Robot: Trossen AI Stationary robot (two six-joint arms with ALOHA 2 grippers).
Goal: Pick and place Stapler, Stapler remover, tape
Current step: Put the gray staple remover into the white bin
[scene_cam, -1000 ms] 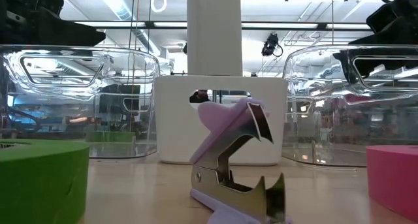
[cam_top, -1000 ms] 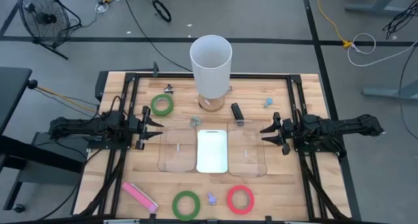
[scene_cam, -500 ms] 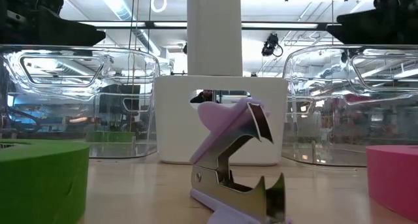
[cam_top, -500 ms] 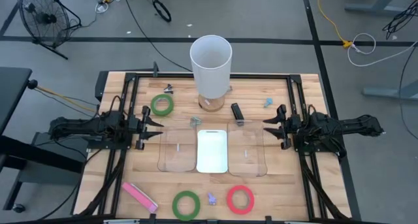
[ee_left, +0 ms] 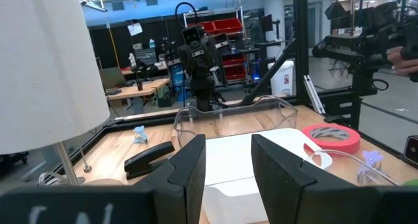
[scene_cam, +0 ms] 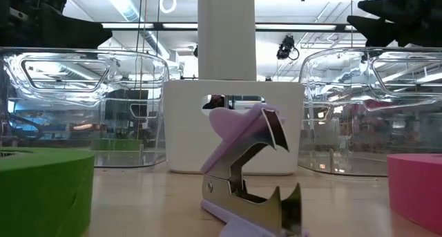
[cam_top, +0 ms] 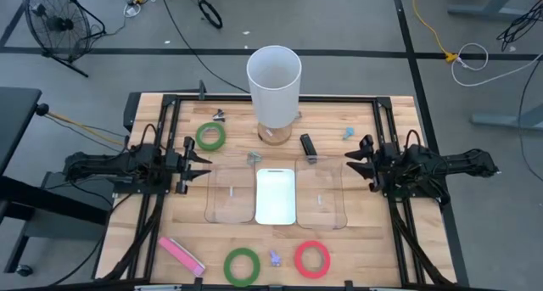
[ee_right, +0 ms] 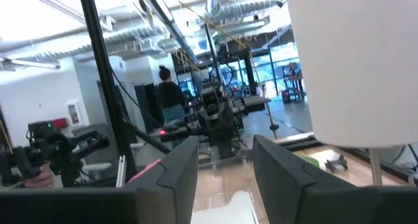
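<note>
My right gripper closes next on the body of the blue stapler remover (cam_top: 348, 133), on the table's far side beyond the black stapler.
A black stapler (cam_top: 307, 145) lies flat behind the trays, and a pink stapler (cam_top: 181, 254) lies at the near left. A purple stapler remover (cam_top: 275, 258) lies on one handle, its jaws open to the side, between a green tape ring (cam_top: 242, 265) and a red one (cam_top: 312, 258). A second green tape ring (cam_top: 210, 136) lies flat at the far left. My left gripper (cam_top: 206, 166) hovers open left of the trays, nothing between its fingers (ee_left: 189, 168). My right gripper (cam_top: 349, 165) hovers open right of the trays, tipped upward (scene_cam: 376, 23).
Two clear trays (cam_top: 230, 196) (cam_top: 321, 194) flank a white tray (cam_top: 275, 196) at the centre. A tall white cylinder (cam_top: 273, 83) stands behind them. Small removers lie at the far side: a blue one (cam_top: 348, 134), one by the trays (cam_top: 253, 158), a grey one (cam_top: 219, 115).
My right gripper has tipped its fingers upward and risen a little, staying right of the trays; its opening looks unchanged. No object on the table has moved.
</note>
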